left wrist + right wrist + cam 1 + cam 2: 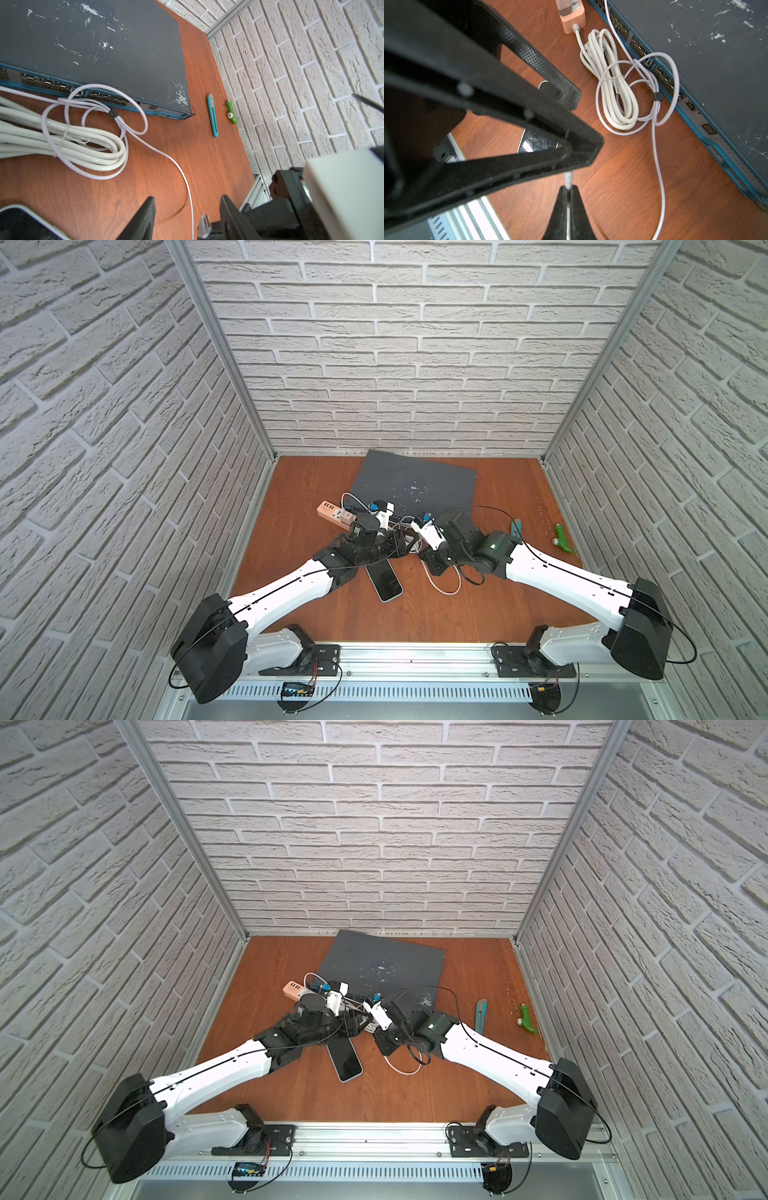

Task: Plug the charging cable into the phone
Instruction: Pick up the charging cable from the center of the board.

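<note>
I should steady the charging cable's connector with my left gripper while my right gripper takes its base [568, 174], because my right gripper holds the cable too far behind the connector.
The phone [388, 583] lies flat on the wooden table with its black screen up, and its far end is under my left wrist. A corner of the phone [18, 222] shows in the left wrist view, outside the jaws. My right gripper [568, 188] is shut on the thin white charging cable [658, 166] just behind its end. The silvery connector tip [204, 225] sticks out between the spread fingers of my left gripper [188, 197], close to one finger. The left gripper is open and grips nothing. The cable's slack [444, 591] loops on the table under the right wrist.
A large grey flat box [415, 485] lies at the back. In front of it are a salmon-pink power strip [332, 512] and its thick coiled white cord [83, 149]. A teal utility knife [516, 527] and a green piece [563, 539] lie near the right wall.
</note>
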Robot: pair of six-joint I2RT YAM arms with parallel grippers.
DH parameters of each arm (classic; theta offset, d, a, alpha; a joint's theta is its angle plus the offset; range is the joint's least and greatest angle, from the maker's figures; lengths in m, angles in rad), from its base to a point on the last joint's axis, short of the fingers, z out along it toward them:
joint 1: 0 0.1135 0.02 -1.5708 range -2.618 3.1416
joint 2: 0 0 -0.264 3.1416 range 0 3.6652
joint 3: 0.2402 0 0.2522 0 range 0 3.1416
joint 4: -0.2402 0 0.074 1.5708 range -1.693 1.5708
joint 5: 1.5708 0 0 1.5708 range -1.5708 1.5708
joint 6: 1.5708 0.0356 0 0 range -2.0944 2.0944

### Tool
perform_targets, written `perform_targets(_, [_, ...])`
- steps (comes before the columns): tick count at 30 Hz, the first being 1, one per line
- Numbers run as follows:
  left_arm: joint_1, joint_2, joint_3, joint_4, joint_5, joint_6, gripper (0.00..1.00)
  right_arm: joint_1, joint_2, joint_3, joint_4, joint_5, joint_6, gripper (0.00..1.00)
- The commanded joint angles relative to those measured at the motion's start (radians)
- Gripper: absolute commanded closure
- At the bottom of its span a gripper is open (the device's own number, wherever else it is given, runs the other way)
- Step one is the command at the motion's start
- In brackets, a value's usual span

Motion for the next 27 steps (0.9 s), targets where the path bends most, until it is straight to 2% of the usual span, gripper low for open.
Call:
perform_targets(1, [-0.003,-0.023,0.005,0.018,0.004,0.007,0.47,0.005,-0.016,0.002,0.026,-0.003,-0.005,0.97])
perform_targets(12, [-0.008,0.045,0.022,0.044,0.034,0.001,0.67,0.007,-0.011,0.022,0.021,-0.019,-0.01,0.97])
perform_targets(18, [-0.012,0.07,0.034,0.049,0.045,-0.003,0.7,0.008,-0.013,0.013,0.021,-0.016,-0.011,0.97])
perform_targets(20, [-0.013,0.071,0.037,0.05,0.046,-0.003,0.77,0.008,-0.011,0.013,0.023,-0.018,-0.012,0.97])
perform_targets(24, [-0.014,0.078,0.042,0.048,0.05,-0.003,0.99,0.008,-0.001,0.013,0.028,-0.018,-0.013,0.97])
perform_targets(27, [-0.015,0.077,0.042,0.041,0.048,-0.005,1.0,0.008,0.003,0.013,0.028,-0.014,-0.015,0.97])
